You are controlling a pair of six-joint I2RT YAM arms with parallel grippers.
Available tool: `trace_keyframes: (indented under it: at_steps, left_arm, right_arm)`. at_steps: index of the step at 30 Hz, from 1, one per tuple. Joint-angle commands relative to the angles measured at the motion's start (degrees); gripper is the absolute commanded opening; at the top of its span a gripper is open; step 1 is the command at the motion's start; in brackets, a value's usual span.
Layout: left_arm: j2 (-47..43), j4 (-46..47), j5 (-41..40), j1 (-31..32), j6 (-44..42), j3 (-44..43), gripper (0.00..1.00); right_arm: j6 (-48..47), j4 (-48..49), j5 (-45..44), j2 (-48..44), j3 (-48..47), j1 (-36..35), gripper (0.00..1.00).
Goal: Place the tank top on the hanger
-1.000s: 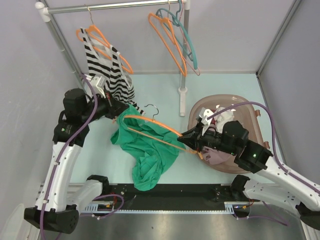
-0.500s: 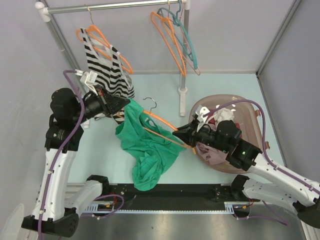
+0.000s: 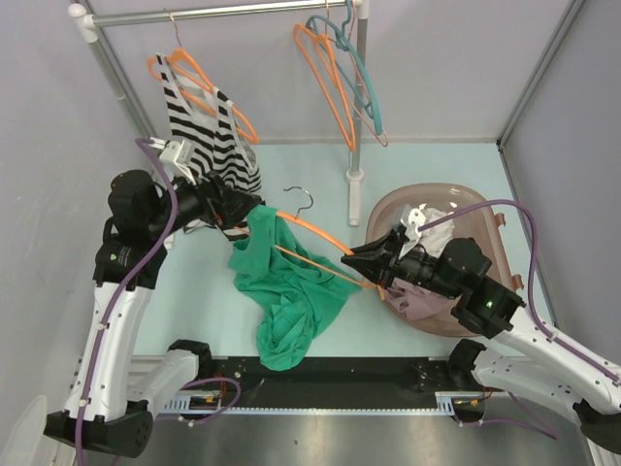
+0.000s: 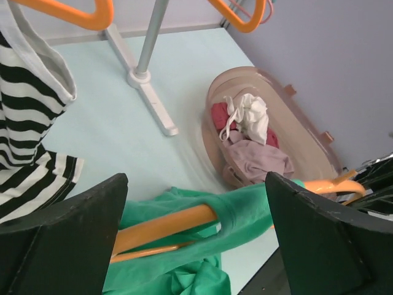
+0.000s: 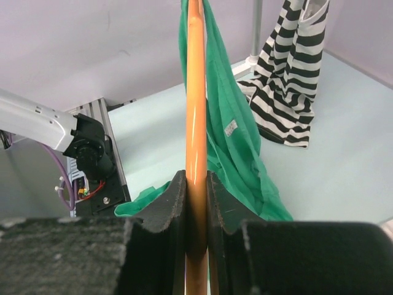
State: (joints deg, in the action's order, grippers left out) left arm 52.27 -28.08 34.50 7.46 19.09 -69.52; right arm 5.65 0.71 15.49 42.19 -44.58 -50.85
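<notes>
Next, I close my left gripper on the green tank top's strap (image 3: 264,214) (image 4: 249,212), around the arm of the orange hanger close to the hanger's hook.
The green tank top (image 3: 291,286) hangs off the orange hanger (image 3: 315,233), its lower part heaped on the table. My right gripper (image 3: 369,265) is shut on the hanger's right end and holds it above the table; in the right wrist view the orange bar (image 5: 196,92) runs straight up between the shut gripper (image 5: 196,184), with the green fabric (image 5: 227,123) behind it. My left gripper (image 3: 254,210) stands at the hanger's left end. In the left wrist view it (image 4: 196,227) is wide open around the hanger arm (image 4: 166,224), which has a green strap (image 4: 258,206) looped over it.
A black-and-white striped top (image 3: 209,136) hangs on an orange hanger from the rail at the back left. Orange and teal hangers (image 3: 340,78) hang near the rack's post (image 3: 355,184). A brown basket (image 3: 495,218) of clothes sits behind my right arm.
My left gripper has opened and let go of the green strap, which now sits on the hanger arm. The hanger has shifted slightly right and its hook stands a little higher.
</notes>
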Motion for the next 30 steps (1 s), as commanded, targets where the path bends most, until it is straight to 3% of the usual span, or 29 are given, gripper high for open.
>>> trace_keyframes:
  at_steps: [1,7,10,14,17,26,30]
  left_arm:
    - [-1.2,-3.12,-3.37,-0.34,-4.76,-2.11,0.99]
    - [-6.03,-5.24,-5.24,-0.26,-12.66,-2.47,0.99]
    - [-9.36,-4.36,-0.85,-0.26,-18.02,-1.33,0.99]
    - [-11.05,-2.52,14.32,-0.17,-23.39,2.7,1.0]
    - [-11.05,-1.9,17.18,0.18,-26.47,4.38,0.99]
    - [-7.01,-1.98,21.39,1.76,-27.53,4.39,0.99]
    - [-5.25,-1.98,25.87,2.64,-26.48,4.91,0.93]
  right_arm:
    - [0.94,5.27,4.36,-0.01,-1.39,2.33,0.0]
    - [1.82,4.65,17.26,4.03,-3.49,9.88,0.0]
    - [0.6,1.94,22.11,5.09,-5.42,12.6,0.0]
    - [0.06,-2.45,29.06,6.14,-7.88,15.51,0.0]
    - [0.06,-5.1,35.3,7.55,-10.43,17.8,0.0]
    - [0.24,-7.22,44.1,10.01,-12.99,19.03,0.0]
    - [-0.29,-7.65,45.24,10.98,-13.34,19.03,0.0]
